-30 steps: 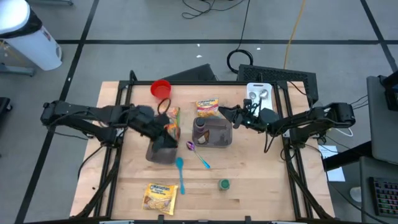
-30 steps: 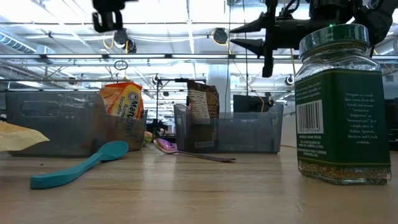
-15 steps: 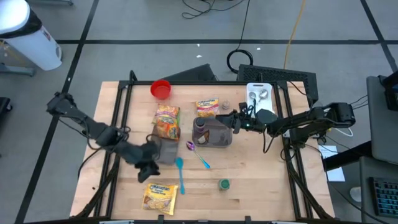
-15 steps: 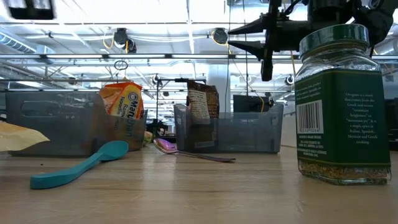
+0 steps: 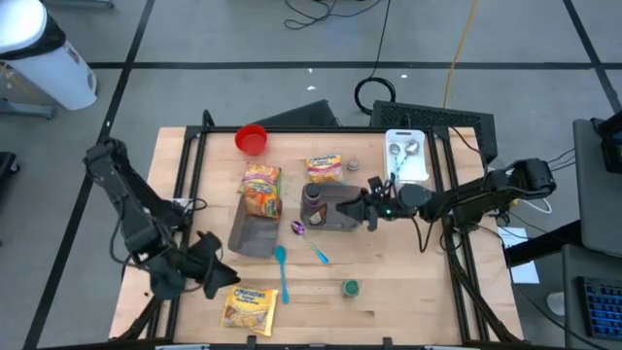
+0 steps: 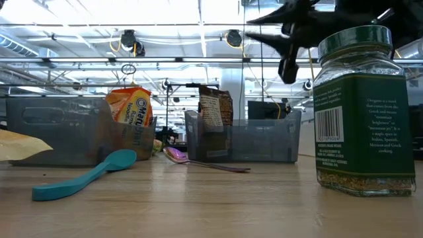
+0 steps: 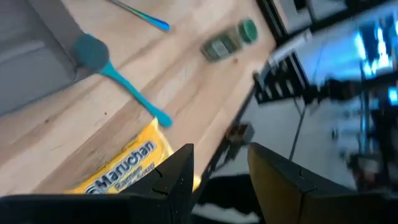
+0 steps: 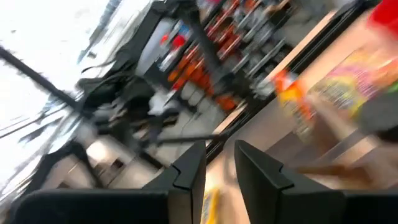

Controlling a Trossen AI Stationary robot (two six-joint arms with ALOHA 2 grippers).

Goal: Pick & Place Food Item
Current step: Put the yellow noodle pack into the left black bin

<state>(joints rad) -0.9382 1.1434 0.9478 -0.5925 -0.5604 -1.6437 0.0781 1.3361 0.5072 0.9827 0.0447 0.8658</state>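
Note:
The yellow packet's short end [image 5: 227, 306], the one where its brand name starts, facing away from the teal spoon, is to be gripped next by my left gripper.
An orange noodle packet [image 5: 260, 189] leans on the far end of the left grey bin [image 5: 253, 236]. A second packet [image 5: 325, 167] lies behind the right grey bin [image 5: 335, 216], which holds a dark packet [image 6: 215, 109]. A third, yellow packet [image 5: 250, 306] lies flat near the front edge. My left gripper [image 5: 225, 278] hovers open just left of it, and that packet [image 7: 121, 167] shows under its fingers. My right gripper [image 5: 346, 206] hangs open above the right bin, nothing between its fingers [image 8: 189, 168].
A teal spoon [image 5: 282, 270] and a purple spoon [image 5: 309, 241] lie in front of the bins. A green-lidded spice jar [image 5: 350, 288] stands near the front right. A red cup [image 5: 252, 139] stands at the back, and a white tray [image 5: 405, 148] sits at the back right.
My left gripper has swung away from the left bin toward the table's near left corner, rolling as it went, and now hovers beside the yellow packet. The orange packet stays leaning in the left bin. My right gripper has drifted toward the near edge, over the right bin.

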